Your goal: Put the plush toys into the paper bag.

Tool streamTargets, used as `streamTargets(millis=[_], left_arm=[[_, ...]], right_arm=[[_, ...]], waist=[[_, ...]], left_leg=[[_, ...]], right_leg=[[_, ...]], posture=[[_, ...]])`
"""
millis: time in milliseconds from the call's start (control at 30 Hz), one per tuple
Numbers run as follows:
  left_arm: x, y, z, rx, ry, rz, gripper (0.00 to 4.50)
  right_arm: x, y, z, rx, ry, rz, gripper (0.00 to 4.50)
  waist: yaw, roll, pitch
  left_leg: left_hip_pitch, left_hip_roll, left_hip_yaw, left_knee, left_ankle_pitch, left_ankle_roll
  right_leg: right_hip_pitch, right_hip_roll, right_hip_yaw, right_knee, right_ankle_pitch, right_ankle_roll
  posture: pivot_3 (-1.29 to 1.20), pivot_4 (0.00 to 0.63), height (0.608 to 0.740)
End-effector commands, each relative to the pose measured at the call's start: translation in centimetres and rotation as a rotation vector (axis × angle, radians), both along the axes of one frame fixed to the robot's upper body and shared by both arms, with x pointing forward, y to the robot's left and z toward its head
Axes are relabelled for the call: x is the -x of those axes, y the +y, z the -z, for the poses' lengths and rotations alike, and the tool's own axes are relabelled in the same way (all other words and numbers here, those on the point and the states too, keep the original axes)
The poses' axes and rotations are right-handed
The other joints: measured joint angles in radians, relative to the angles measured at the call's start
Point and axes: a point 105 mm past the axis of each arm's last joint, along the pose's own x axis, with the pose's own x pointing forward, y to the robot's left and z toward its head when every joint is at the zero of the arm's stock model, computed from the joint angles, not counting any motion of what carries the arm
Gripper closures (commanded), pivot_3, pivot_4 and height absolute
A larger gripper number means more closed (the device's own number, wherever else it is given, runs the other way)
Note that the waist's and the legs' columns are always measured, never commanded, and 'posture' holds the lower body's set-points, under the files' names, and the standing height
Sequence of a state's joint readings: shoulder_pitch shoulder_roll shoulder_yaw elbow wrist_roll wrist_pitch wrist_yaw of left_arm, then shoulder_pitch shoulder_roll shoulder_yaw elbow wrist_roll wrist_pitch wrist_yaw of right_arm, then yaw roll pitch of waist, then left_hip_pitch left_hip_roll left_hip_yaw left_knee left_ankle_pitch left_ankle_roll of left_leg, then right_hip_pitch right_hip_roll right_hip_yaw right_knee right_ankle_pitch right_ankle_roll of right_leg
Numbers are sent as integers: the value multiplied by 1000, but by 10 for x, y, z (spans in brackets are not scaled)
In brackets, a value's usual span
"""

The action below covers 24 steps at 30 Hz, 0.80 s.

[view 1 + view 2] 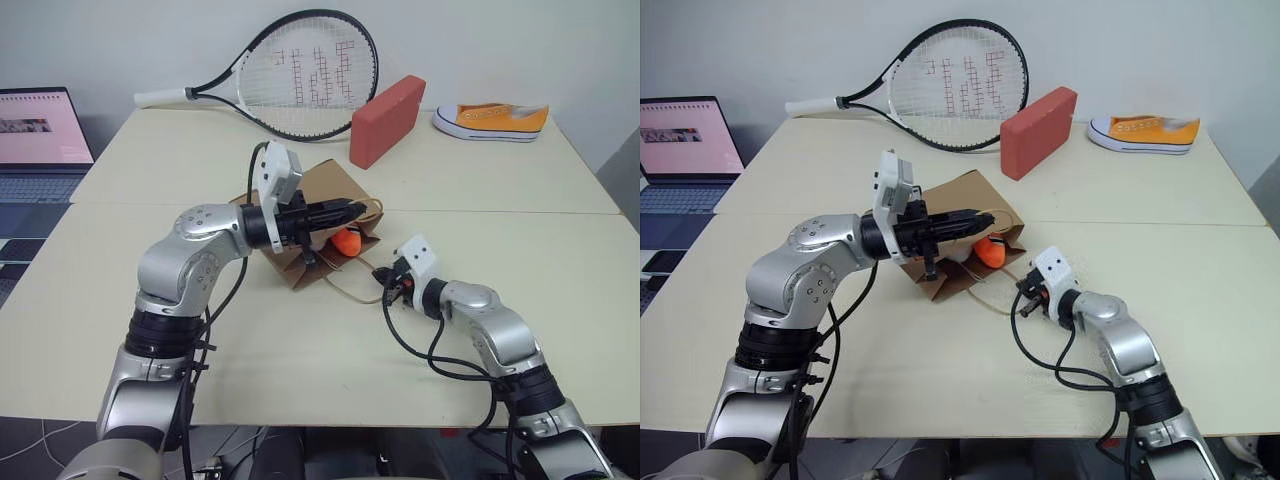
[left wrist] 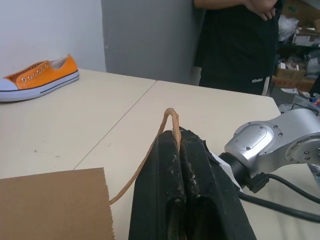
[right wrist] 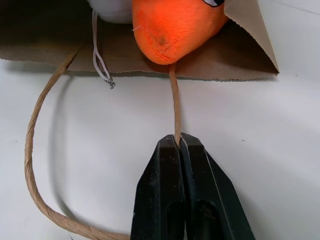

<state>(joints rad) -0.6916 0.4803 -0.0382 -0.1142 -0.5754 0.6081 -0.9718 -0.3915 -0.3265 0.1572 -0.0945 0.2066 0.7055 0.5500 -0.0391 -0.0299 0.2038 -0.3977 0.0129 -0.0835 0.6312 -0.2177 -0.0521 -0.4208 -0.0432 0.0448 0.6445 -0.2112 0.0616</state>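
Observation:
The paper bag will stand upright on the tabletop [image 1: 373, 256] on its own bottom, closer to me than the red block, after my left gripper lets go.
The brown paper bag [image 1: 322, 186] lies on its side mid-table, its mouth facing me. My left gripper [image 1: 358, 211] hangs level above the mouth, shut on the bag's upper loop handle [image 2: 170, 114] and holding it up. The orange carrot plush [image 1: 347, 241] sits in the bag's mouth, its tip poking out [image 3: 170, 25]. Behind it, inside the bag, a bit of the white plush toy [image 3: 113, 7] shows. My right gripper [image 3: 178, 141] rests low on the table in front of the bag, shut on the lower handle [image 3: 174, 102], which lies on the tabletop.
At the back of the table lie a tennis racket [image 1: 300, 75], a red block [image 1: 387, 120] and an orange sneaker [image 1: 492, 120]. A laptop [image 1: 40, 130] stands off to the left. A person in dark clothes [image 2: 235, 45] stands beyond the table's right end.

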Motion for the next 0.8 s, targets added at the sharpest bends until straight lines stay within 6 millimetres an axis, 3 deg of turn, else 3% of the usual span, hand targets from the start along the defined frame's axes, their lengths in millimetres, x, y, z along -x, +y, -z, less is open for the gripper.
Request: streamTargets(millis=[33, 267, 500, 600, 800], left_arm=[[4, 6, -28, 26, -108, -14, 4500], [-8, 15, -69, 45, -227, -91, 4500], [-30, 15, -88, 93, -256, -151, 4500], [-40, 10, -82, 82, -236, -161, 4500], [-47, -4, -77, 87, -212, -140, 4500]], right_arm=[[4, -7, -41, -105, -54, 0, 4450], [31, -31, -116, -299, -40, -76, 4450], [41, -58, -166, -330, -76, -79, 4450], [42, -69, -178, -329, -82, -64, 4450], [42, -78, -185, -323, -70, -44, 4450]], waist=[[1, 0, 0], [7, 0, 0], [7, 1, 0], [7, 1, 0], [6, 1, 0]], left_leg=[[0, 0, 0, 0, 0, 0], [-1, 0, 0, 0, 0, 0], [-1, 0, 0, 0, 0, 0], [-1, 0, 0, -1, 0, 0], [-2, 0, 0, -1, 0, 0]], right_leg=[[0, 0, 0, 0, 0, 0], [0, 0, 0, 0, 0, 0], [-1, 0, 0, -1, 0, 0], [-1, 0, 0, -1, 0, 0], [-1, 0, 0, -1, 0, 0]], posture=[[0, 150, 740], [0, 150, 740], [0, 150, 740], [0, 150, 740], [0, 150, 740]])
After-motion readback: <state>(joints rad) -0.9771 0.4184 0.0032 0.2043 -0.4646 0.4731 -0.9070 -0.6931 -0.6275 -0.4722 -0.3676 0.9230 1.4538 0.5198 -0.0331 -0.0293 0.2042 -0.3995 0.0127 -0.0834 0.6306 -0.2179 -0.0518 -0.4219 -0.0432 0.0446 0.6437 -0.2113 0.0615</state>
